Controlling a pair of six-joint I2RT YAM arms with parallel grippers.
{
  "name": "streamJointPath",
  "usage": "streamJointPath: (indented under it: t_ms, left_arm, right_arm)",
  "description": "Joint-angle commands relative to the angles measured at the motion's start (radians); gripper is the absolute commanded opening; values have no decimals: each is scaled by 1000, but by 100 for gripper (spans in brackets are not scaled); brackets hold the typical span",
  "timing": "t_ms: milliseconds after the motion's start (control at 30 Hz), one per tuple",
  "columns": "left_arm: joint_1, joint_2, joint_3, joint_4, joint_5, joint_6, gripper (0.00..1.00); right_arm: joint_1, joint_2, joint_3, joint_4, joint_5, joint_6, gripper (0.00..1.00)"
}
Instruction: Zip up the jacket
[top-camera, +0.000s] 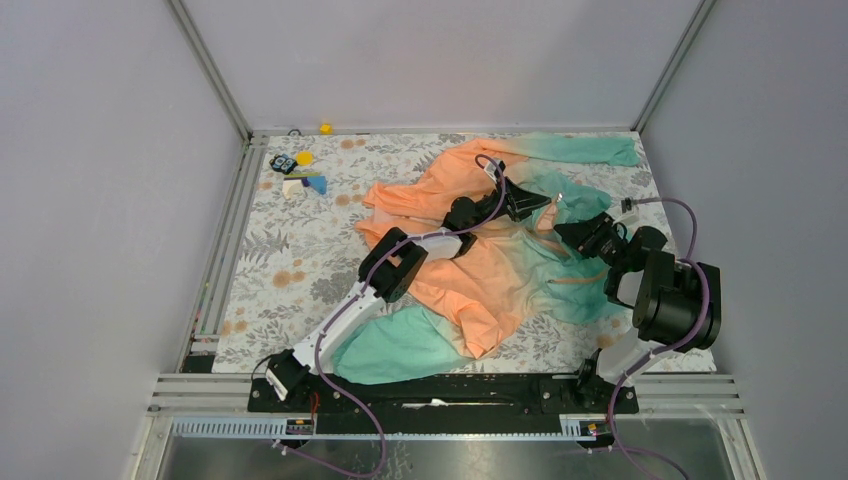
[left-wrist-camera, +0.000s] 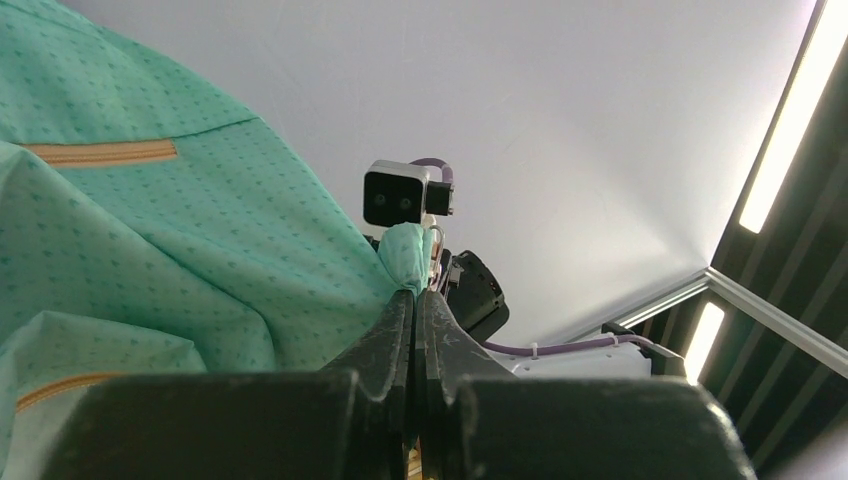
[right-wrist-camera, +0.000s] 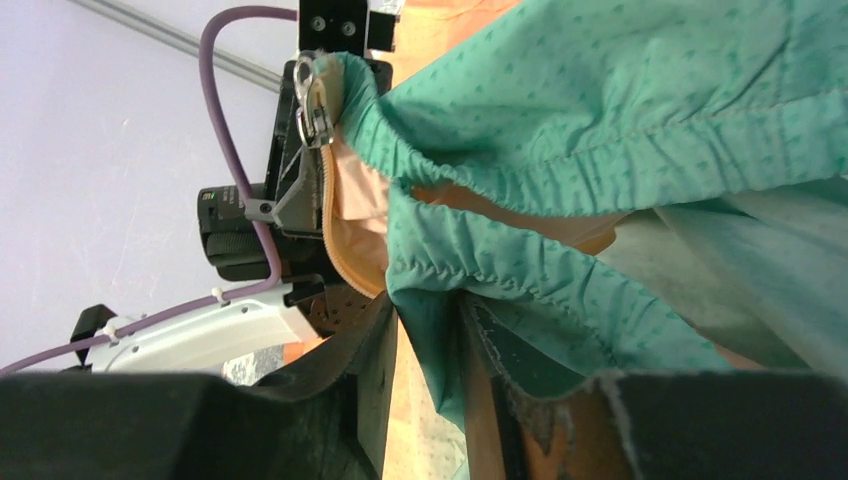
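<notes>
A fold of the teal hem hangs down through my right gripper's fingers, so they should pinch just the hem's corner (right-wrist-camera: 405, 270) before they meet the silver zipper pull.
The jacket (top-camera: 470, 270) lies crumpled on the floral table, orange in the middle, teal at the hem and sleeves. My left gripper (top-camera: 527, 203) is over its far right part, shut on a pinch of teal hem (left-wrist-camera: 405, 255). My right gripper (top-camera: 578, 228) is close by on the right, open around a fold of the teal hem (right-wrist-camera: 600, 120). In the right wrist view the fabric hangs between my fingers (right-wrist-camera: 430, 310). That view shows a silver zipper pull (right-wrist-camera: 312, 100) and orange zipper tape (right-wrist-camera: 345, 250) at the left gripper's tips. The hem is lifted between both grippers.
Small toys (top-camera: 300, 172) lie at the back left of the table, and a yellow piece (top-camera: 325, 128) sits at the back edge. Metal rails (top-camera: 225, 250) run along the left side. Grey walls close in the table on three sides.
</notes>
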Motion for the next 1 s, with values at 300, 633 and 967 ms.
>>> streamJointPath:
  t_ms: [300, 633, 967]
  left_arm:
    - [-13, 45, 27, 65, 2, -4, 0]
    - [-16, 50, 34, 50, 2, 6, 0]
    - [-8, 61, 54, 41, -3, -2, 0]
  right_arm:
    - [8, -56, 32, -3, 123, -32, 43]
    - [7, -32, 46, 60, 115, 13, 33]
    - [-39, 94, -21, 556, -72, 290, 0]
